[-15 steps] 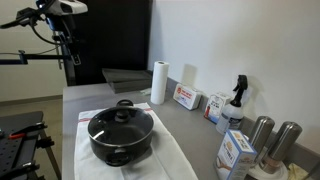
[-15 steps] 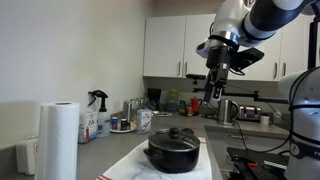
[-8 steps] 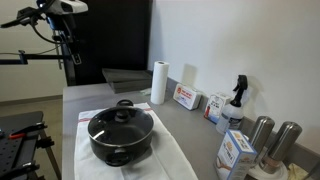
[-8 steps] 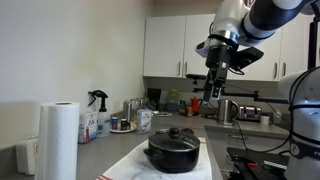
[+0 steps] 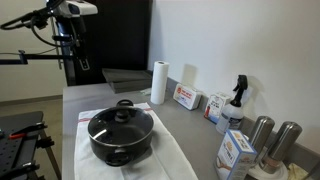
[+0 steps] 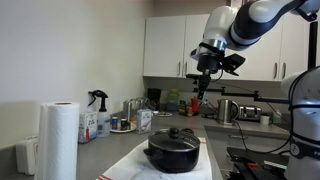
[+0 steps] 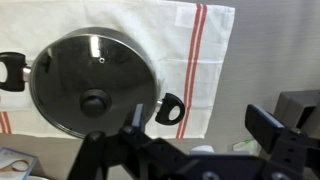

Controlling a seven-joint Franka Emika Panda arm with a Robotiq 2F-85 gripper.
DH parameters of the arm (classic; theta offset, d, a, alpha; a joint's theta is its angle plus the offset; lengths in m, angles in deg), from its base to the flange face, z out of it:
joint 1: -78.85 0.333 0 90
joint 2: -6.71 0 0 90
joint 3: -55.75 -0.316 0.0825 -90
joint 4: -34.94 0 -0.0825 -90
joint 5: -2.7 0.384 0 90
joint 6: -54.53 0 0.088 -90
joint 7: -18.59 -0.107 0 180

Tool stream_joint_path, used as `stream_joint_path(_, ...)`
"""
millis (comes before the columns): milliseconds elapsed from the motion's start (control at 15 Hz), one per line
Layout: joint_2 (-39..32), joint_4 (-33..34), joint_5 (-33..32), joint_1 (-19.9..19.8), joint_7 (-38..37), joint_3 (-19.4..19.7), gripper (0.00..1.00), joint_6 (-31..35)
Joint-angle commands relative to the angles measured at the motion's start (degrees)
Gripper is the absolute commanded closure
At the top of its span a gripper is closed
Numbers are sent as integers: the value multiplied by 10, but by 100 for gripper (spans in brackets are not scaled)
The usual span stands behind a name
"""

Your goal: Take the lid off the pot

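Next, my gripper moves over to the glass lid's black knob (image 5: pixel 122 115) (image 7: pixel 96 102) and closes there, because that lets it lift the lid off the pot.
The black pot (image 5: pixel 120 140) stands on a white cloth with red stripes (image 5: pixel 172 158) on the counter. The glass lid (image 5: pixel 120 121) with its black knob sits on it. Both also show in an exterior view, pot (image 6: pixel 173 156) and lid (image 6: pixel 175 135). In the wrist view the lid (image 7: pixel 95 65) fills the upper left, with the knob (image 7: pixel 95 100) in its middle and a pot handle (image 7: pixel 170 108) at the right. My gripper (image 7: pixel 197 122) is open and empty, high above the pot and well clear of it. It shows in both exterior views (image 5: pixel 70 52) (image 6: pixel 203 86).
A paper towel roll (image 5: pixel 158 82), a small box (image 5: pixel 186 97), a spray bottle (image 5: pixel 236 100), a carton (image 5: pixel 235 152) and metal canisters (image 5: pixel 262 135) line the wall side of the counter. Wall cabinets (image 6: pixel 170 45) hang behind.
The arm has swung sideways, high above the counter: the gripper has moved left in an exterior view and slightly right in another. Pot and lid have not moved.
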Motion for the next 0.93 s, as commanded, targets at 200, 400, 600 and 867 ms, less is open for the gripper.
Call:
stream_joint_path(200, -100, 66, -94, -100, -113, -23, 0, 5)
stream_joint_path(400, -145, 104, -130, -123, -159, -27, 0, -10)
stream_joint_path(600, -197, 140, -151, -129, -187, -20, 0, -23)
stream_joint_path(867, -254, 174, -138, -115, -179, -2, 0, -28)
